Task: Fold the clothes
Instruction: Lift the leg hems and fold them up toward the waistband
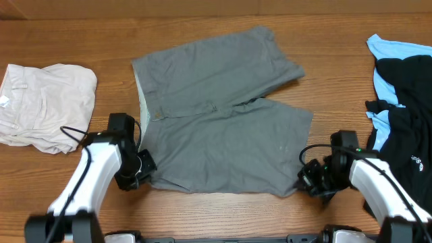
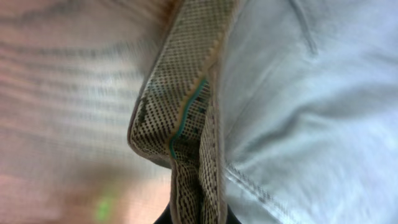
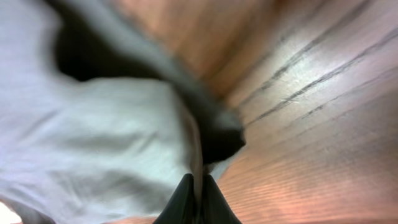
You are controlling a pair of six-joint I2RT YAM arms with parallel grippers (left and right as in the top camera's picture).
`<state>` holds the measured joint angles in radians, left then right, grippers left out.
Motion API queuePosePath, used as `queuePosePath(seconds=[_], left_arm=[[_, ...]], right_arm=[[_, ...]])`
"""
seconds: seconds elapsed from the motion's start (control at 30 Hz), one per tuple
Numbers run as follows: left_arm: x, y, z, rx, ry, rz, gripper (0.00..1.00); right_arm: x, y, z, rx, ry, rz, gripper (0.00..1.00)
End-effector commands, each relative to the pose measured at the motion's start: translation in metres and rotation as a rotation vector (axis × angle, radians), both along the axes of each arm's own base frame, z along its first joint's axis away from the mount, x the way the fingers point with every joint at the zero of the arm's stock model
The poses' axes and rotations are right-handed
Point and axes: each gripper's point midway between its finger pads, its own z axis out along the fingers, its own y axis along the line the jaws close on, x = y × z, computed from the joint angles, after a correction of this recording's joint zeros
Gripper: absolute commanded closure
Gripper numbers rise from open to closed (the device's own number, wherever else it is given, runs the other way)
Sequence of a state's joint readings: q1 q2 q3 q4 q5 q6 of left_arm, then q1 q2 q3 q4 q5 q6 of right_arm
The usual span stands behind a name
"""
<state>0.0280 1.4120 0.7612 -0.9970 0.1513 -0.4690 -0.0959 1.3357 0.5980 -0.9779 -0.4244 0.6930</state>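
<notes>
My left gripper is going to let go of the near waistband corner beside the waistband's pale far edge (image 1: 136,94), facing the folded cream garment.
The grey shorts (image 1: 216,125) lie spread on the wooden table with their near side lifted off it, waistband to the left, two legs to the right. My left gripper (image 1: 138,177) is shut on the near waistband corner; the left wrist view shows the paler dotted waistband lining (image 2: 186,124) pinched between the fingers (image 2: 198,214). My right gripper (image 1: 309,181) is shut on the near leg's hem corner; the right wrist view shows grey cloth (image 3: 112,137) clamped between the black fingertips (image 3: 198,199).
A folded cream garment (image 1: 44,104) lies at the left. A black garment (image 1: 408,115) and a light-blue one (image 1: 395,50) lie piled at the right edge. Bare wood runs along the front and back edges.
</notes>
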Motion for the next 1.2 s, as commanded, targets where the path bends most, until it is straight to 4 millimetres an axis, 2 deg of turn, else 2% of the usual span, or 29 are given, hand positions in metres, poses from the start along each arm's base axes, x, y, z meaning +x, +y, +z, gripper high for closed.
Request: queuePosePath(seconds=[0.0, 0.07, 0.17, 0.2, 0.23, 0.3, 0.47, 0.63, 0.73, 0.9, 1.03, 1.17], left_arm=[[0.007, -0.009, 0.034, -0.052, -0.133, -0.13, 0.96], [0.01, -0.009, 0.055, -0.046, -0.204, -0.154, 0.96], [0.017, -0.009, 0.093, -0.031, -0.327, -0.178, 0.96], [0.018, -0.009, 0.106, -0.026, -0.367, -0.182, 0.96], [0.019, -0.008, 0.127, -0.019, -0.428, -0.182, 0.96], [0.019, -0.009, 0.145, -0.013, -0.476, -0.184, 0.96], [0.006, -0.008, 0.168, -0.01, -0.501, -0.161, 0.96], [0.0, 0.001, 0.174, 0.034, -0.498, -0.071, 0.96], [0.009, 0.01, 0.174, 0.068, -0.515, 0.016, 0.96], [0.031, 0.016, 0.166, 0.087, -0.534, 0.1, 0.96], [0.045, 0.032, 0.149, 0.165, -0.478, 0.202, 0.96], [0.064, 0.044, 0.132, 0.226, -0.44, 0.242, 0.96]], right_arm=[[0.045, -0.021, 0.048, -0.13, -0.203, 0.02, 0.96], [0.06, -0.031, 0.081, -0.191, -0.285, 0.013, 0.96], [0.079, -0.045, 0.144, -0.279, -0.433, -0.01, 0.96], [0.082, -0.048, 0.161, -0.297, -0.469, -0.017, 0.96], [0.085, -0.052, 0.193, -0.327, -0.535, -0.03, 0.96], [0.086, -0.055, 0.222, -0.354, -0.594, -0.031, 0.96], [0.087, -0.067, 0.274, -0.439, -0.701, -0.043, 0.96], [0.11, -0.069, 0.318, -0.485, -0.895, 0.008, 0.96], [0.135, -0.067, 0.33, -0.51, -0.995, 0.085, 0.96], [0.187, -0.054, 0.321, -0.482, -1.067, 0.235, 0.96], [0.239, -0.047, 0.298, -0.487, -1.087, 0.305, 0.96], [0.281, -0.035, 0.267, -0.468, -1.085, 0.339, 0.96]])
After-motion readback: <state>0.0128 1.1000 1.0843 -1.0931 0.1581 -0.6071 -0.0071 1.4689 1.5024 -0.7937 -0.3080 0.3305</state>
